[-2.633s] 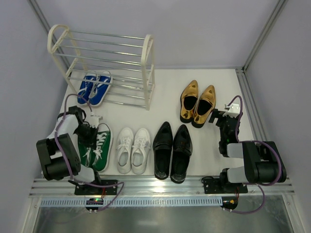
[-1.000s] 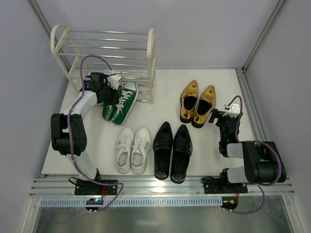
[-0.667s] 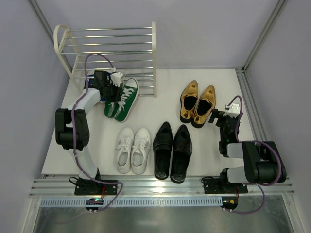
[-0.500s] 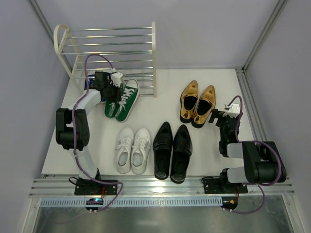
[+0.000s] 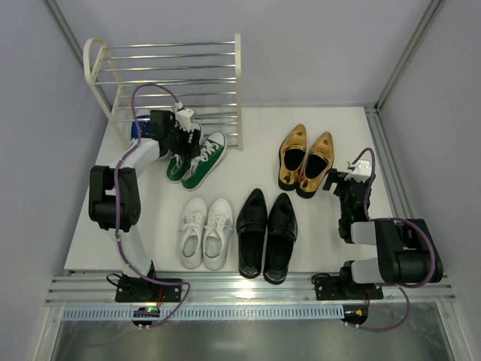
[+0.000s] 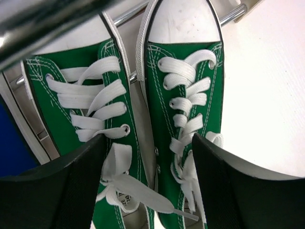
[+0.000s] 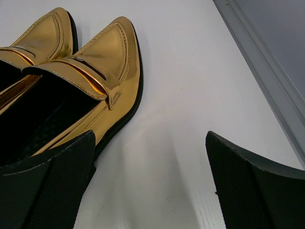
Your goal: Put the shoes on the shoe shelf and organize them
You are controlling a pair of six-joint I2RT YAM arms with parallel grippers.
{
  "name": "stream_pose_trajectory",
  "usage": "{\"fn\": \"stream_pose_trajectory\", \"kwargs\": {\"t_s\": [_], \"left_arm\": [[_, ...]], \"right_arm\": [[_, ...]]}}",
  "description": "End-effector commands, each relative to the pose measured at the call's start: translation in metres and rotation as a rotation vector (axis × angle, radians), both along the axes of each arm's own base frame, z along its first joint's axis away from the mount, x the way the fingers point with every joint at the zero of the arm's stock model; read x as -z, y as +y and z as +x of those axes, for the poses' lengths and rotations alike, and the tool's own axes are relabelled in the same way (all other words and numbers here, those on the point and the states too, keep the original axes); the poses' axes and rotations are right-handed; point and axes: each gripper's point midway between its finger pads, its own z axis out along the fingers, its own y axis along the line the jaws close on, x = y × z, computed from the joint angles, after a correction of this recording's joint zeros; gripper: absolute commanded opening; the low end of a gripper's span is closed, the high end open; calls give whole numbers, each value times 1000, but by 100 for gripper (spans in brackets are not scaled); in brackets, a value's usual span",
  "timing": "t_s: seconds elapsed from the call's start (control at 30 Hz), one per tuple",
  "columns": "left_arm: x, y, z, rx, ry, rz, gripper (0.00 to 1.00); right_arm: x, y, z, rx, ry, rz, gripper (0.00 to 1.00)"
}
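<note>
The green sneakers sit at a slant with their heels far outside the shoe shelf. My left gripper will pinch their adjoining inner sides (image 6: 152,177) and push the pair deeper.
The green sneakers (image 5: 197,156) lie with their toes at the bottom chrome rods of the shoe shelf (image 5: 169,75). My left gripper (image 5: 182,129) hovers open over them. In the left wrist view both green sneakers (image 6: 183,95) and their white laces sit between the wide-apart fingers (image 6: 57,191) of the left gripper (image 6: 148,138). A blue sneaker (image 5: 136,132) shows behind that arm. White sneakers (image 5: 204,232), black loafers (image 5: 267,233) and gold shoes (image 5: 306,159) stand on the floor. My right gripper (image 5: 352,174) rests open beside the gold shoes (image 7: 95,71), holding nothing.
The shelf stands in the back left corner against the grey walls. A metal frame rail (image 5: 391,188) runs along the right edge of the white floor (image 5: 255,135). A strip of blue shoe (image 6: 9,143) shows at the left of the left wrist view.
The left gripper has opened and let go of the green sneakers. The right green sneaker has swung out to the right. Earlier the shelf shifted back slightly. The right arm has not moved.
</note>
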Motion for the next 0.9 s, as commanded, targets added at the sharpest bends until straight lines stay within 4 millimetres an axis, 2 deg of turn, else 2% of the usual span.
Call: {"fn": "stream_pose_trajectory", "kwargs": {"t_s": [0.0, 0.07, 0.1, 0.17, 0.2, 0.27, 0.3, 0.33, 0.37, 0.47, 0.6, 0.63, 0.87], "left_arm": [[-58, -2, 13, -20, -212, -23, 72], [-58, 6, 9, -39, -236, 4, 74], [-54, 10, -3, -51, -238, 24, 74], [-60, 14, -8, -52, -300, 39, 75], [-57, 17, -21, -57, -309, 47, 75], [-64, 21, -26, -82, -362, 45, 76], [-49, 23, -37, -86, -340, 47, 76], [-56, 22, -42, -82, -371, 33, 77], [-56, 20, -45, -74, -383, 25, 77], [-32, 17, -57, -49, -332, 19, 75], [-17, 13, -59, -13, -324, 19, 72], [-8, 14, -57, -15, -310, 23, 71], [2, 15, -35, -12, -310, 65, 63]], "right_arm": [[-23, 0, 6, -2, -89, -6, 97], [-23, 0, 6, -3, -87, -6, 98], [-23, 0, 6, -3, -89, -6, 97], [-23, 0, 6, -3, -89, -6, 97], [-23, 0, 6, -2, -89, -7, 97], [-23, 0, 6, -3, -89, -6, 97], [-23, 0, 6, -2, -87, -7, 97], [-23, 0, 6, -3, -87, -6, 97], [-23, 0, 6, -3, -89, -6, 97], [-23, 0, 6, -3, -89, -6, 97], [-23, 0, 6, -4, -87, -7, 97], [-24, 0, 6, -3, -90, -6, 97], [-23, 0, 6, -3, -87, -6, 97]]}}
